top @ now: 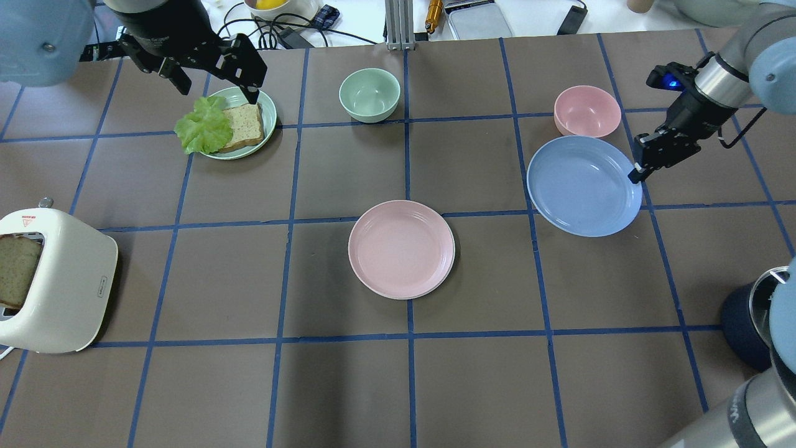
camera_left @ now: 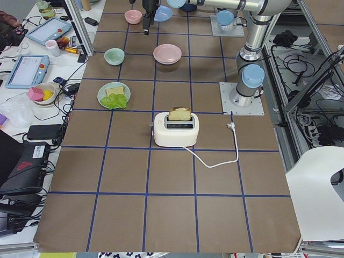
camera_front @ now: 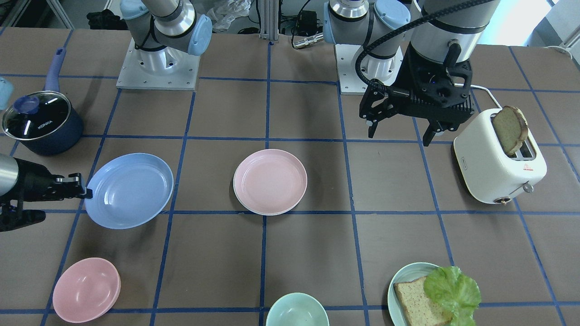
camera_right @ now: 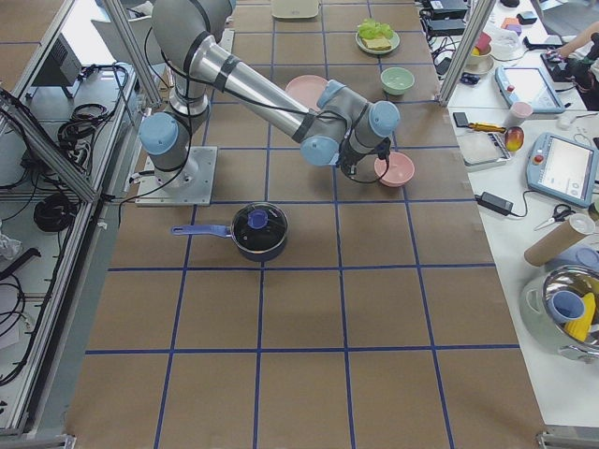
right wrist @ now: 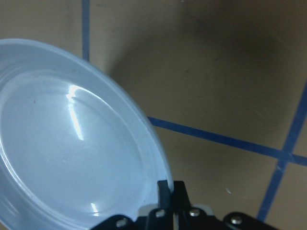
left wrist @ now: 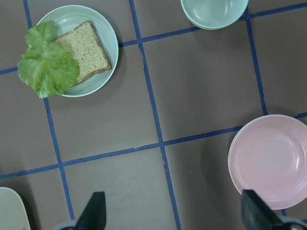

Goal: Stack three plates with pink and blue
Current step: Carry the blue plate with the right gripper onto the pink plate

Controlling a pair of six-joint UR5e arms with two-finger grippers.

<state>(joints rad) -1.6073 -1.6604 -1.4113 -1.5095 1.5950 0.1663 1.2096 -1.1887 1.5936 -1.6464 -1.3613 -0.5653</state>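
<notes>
Next, my right gripper lets go of the periwinkle blue plate on top of the pale pink plate (camera_front: 270,180) at the middle of the table.
My right gripper (camera_front: 86,192) (top: 634,176) (right wrist: 171,189) is shut on the rim of the periwinkle blue plate (camera_front: 129,190) (top: 583,185) (right wrist: 72,143) and holds it tilted, seemingly off the table. The pale pink plate (camera_front: 270,181) (top: 401,249) (left wrist: 271,160) lies at the table's middle. No white plate is in sight. My left gripper (camera_front: 400,136) (top: 217,91) (left wrist: 173,213) is open and empty, high above the table beside the toaster.
A pink bowl (camera_front: 86,290) (top: 587,111) sits close behind the blue plate. A green bowl (top: 369,93), a teal plate (top: 270,118) with bread and lettuce, a white toaster (camera_front: 494,167) with bread and a lidded blue pot (camera_front: 43,122) ring the table.
</notes>
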